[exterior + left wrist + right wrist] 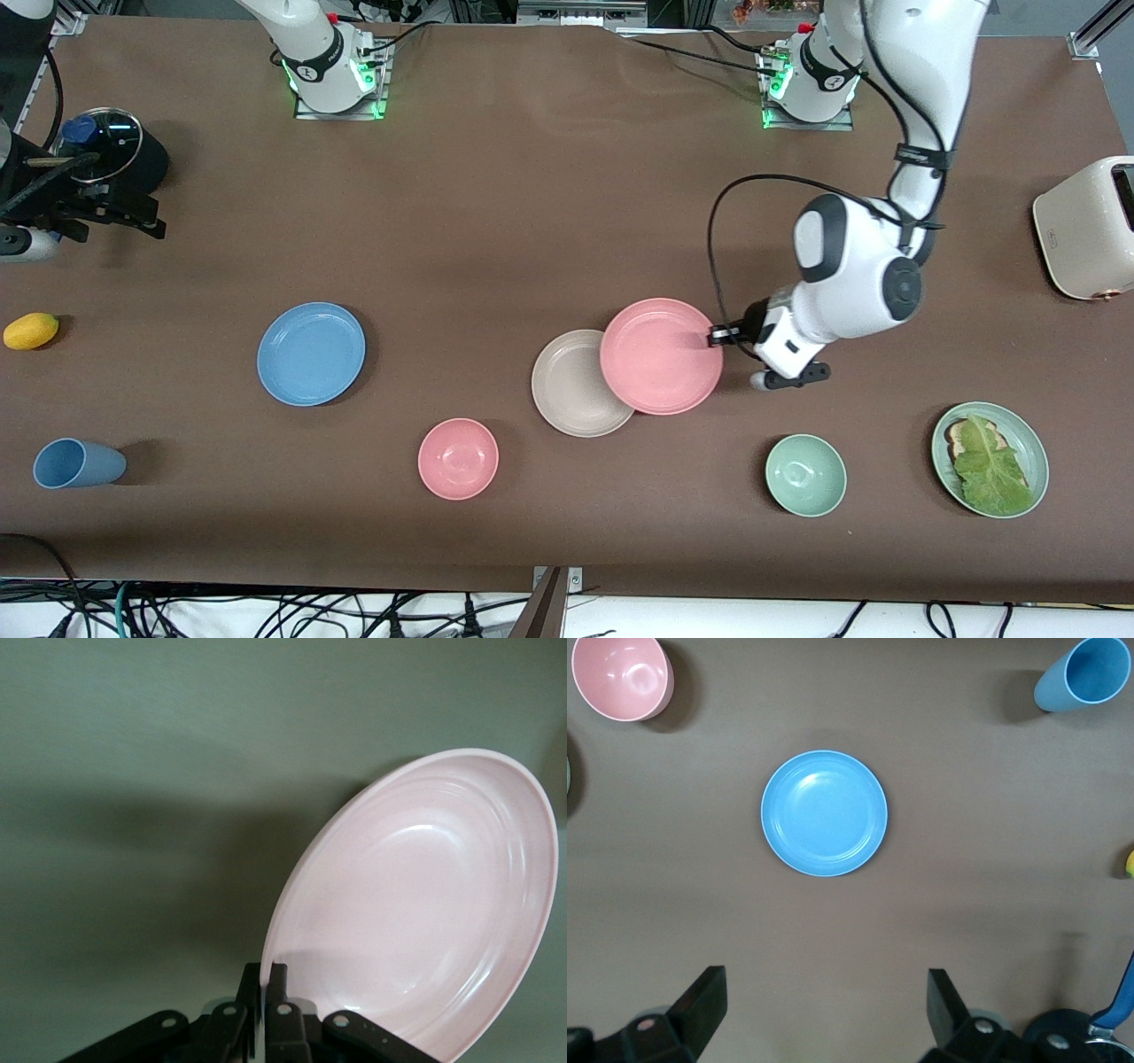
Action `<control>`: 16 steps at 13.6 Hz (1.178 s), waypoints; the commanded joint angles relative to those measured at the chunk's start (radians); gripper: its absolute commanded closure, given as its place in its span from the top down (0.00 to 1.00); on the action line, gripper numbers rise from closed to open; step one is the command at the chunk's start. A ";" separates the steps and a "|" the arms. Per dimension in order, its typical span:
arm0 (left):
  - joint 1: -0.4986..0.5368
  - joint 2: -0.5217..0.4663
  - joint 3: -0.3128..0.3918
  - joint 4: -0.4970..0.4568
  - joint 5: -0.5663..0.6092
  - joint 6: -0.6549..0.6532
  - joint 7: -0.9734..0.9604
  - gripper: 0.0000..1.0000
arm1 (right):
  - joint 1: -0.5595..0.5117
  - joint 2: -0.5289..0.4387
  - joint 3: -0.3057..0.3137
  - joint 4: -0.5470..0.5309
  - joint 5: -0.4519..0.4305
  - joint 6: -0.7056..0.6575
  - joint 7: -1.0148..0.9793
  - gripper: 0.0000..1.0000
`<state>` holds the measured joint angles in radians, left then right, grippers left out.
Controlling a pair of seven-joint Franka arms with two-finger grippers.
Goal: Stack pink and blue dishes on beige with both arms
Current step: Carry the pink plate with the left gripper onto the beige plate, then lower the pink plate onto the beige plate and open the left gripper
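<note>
My left gripper will release the pink plate so that it sits squarely on top of the beige plate [585, 384], beside the pink bowl.
My left gripper [716, 335] [266, 979] is shut on the rim of the pink plate [660, 354] [425, 904], at the edge toward the left arm's end of the table. The pink plate overlaps part of the beige plate [567, 390], which lies flat on the table. The light blue plate [311, 354] [824, 812] lies alone toward the right arm's end. My right gripper [824, 1001] [106, 208] hangs open and empty high above the table, with the blue plate in its view. In the front view it shows near the pot.
A small pink bowl [458, 458], a mint-green bowl [805, 475] and a green dish with toast and lettuce [990, 458] line the near side. A blue cup [78, 463], a lemon [31, 330], a lidded black pot [111, 155] and a toaster [1085, 226] stand at the ends.
</note>
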<state>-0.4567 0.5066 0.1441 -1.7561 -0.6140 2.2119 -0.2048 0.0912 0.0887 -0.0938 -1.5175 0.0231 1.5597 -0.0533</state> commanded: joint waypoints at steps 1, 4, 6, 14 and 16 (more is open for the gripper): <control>-0.055 0.093 0.015 0.131 -0.027 0.003 -0.143 0.00 | -0.008 0.005 0.003 0.019 0.000 -0.013 0.006 1.00; -0.108 0.167 0.014 0.176 -0.027 0.076 -0.238 0.00 | -0.008 0.005 0.003 0.020 0.000 -0.009 0.006 1.00; -0.140 0.211 0.014 0.208 -0.027 0.133 -0.295 0.00 | -0.010 0.006 0.003 0.022 -0.003 -0.001 0.003 1.00; -0.169 0.276 0.015 0.260 -0.024 0.166 -0.351 0.00 | -0.027 0.026 -0.001 0.026 -0.009 0.010 0.000 1.00; -0.169 0.276 0.015 0.259 -0.015 0.166 -0.338 0.00 | -0.028 0.026 -0.001 0.026 -0.008 0.006 0.003 1.00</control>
<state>-0.6155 0.7643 0.1462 -1.5264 -0.6140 2.3737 -0.5556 0.0741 0.1030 -0.1026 -1.5171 0.0230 1.5734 -0.0532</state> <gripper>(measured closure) 0.947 0.000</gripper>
